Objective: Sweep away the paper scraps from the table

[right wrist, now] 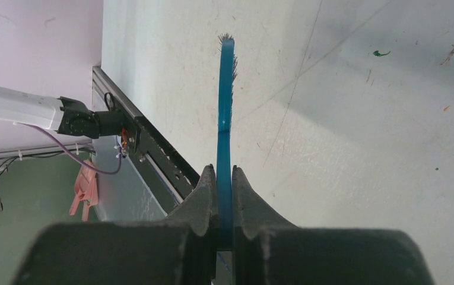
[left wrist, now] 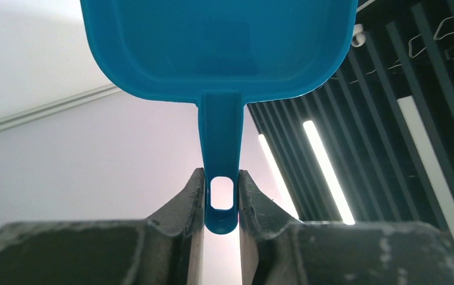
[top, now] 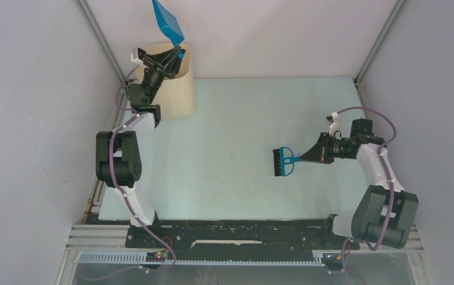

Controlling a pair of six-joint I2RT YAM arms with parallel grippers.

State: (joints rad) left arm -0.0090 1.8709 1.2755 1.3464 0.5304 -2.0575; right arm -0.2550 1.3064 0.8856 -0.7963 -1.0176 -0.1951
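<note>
I should set the blue dustpan down with my left gripper on the open table (top: 229, 172), to the left of the blue hand brush. The dustpan is now tipped up high over the bin.
My left gripper (top: 178, 54) is shut on the handle of the blue dustpan (top: 167, 21) and holds it tipped up high over the beige bin (top: 177, 95) at the back left. In the left wrist view the dustpan (left wrist: 218, 41) points up toward the ceiling and its handle sits between my fingers (left wrist: 191, 199). My right gripper (top: 302, 158) is shut on the blue hand brush (top: 282, 161) and holds it over the right middle of the pale green table (top: 224, 178). The brush (right wrist: 225, 107) shows edge-on in the right wrist view. No paper scraps show on the table.
Grey walls and metal frame posts close in the table on the left, back and right. The black base rail (top: 230, 231) runs along the near edge. The table surface (right wrist: 361, 148) has small marks and scratches.
</note>
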